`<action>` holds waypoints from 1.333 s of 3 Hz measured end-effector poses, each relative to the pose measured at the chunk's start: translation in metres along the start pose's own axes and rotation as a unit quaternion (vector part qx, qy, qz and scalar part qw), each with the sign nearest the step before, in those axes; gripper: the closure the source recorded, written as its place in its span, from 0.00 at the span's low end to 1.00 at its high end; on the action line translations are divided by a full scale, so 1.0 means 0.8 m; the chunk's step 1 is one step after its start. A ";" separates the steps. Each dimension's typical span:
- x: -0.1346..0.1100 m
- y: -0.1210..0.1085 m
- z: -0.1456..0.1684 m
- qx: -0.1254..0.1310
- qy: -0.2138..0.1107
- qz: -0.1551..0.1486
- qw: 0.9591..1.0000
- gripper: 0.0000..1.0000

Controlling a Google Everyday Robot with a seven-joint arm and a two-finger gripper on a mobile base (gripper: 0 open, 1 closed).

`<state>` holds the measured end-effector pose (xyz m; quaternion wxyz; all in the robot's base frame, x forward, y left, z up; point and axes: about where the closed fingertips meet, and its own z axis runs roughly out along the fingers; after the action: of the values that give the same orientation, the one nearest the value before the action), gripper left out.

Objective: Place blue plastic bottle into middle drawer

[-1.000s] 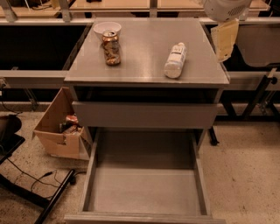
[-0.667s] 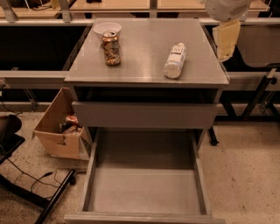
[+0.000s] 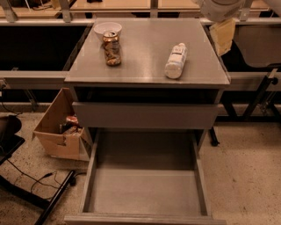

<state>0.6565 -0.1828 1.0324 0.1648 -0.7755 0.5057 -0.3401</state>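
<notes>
Next, my gripper goes to the plastic bottle's far half [image 3: 178, 53], away from the cabinet top's front edge, and closes there.
The white plastic bottle [image 3: 176, 60], with a white cap and a printed label, lies on its side on the right part of the grey cabinet top [image 3: 145, 66]. The middle drawer [image 3: 147, 195] is pulled out wide below, and its bare flat floor is empty. My gripper [image 3: 223, 34] hangs under the white arm housing [image 3: 218, 6] at the top right. It is above and to the right of the bottle, beyond the cabinet's right edge, and does not touch it.
A brownish can [image 3: 112, 48] stands at the cabinet top's back left, with a white bowl [image 3: 107, 28] behind it. A drawer front [image 3: 145, 115] sits above the open drawer. A cardboard box [image 3: 61, 129] stands on the floor at left, and a chair base [image 3: 26, 193] at lower left.
The white arm housing and gripper have shifted slightly left and up. The bottle, the can, the bowl and the drawer have not moved.
</notes>
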 end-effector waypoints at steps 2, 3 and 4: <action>0.028 -0.022 0.124 -0.021 -0.024 -0.096 0.995 0.00; 0.015 0.017 0.198 -0.097 -0.095 -0.142 0.981 0.00; 0.016 0.030 0.215 -0.122 -0.136 -0.201 0.962 0.00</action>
<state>0.7630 -0.2194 0.9000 0.0646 -0.9143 0.3502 -0.1928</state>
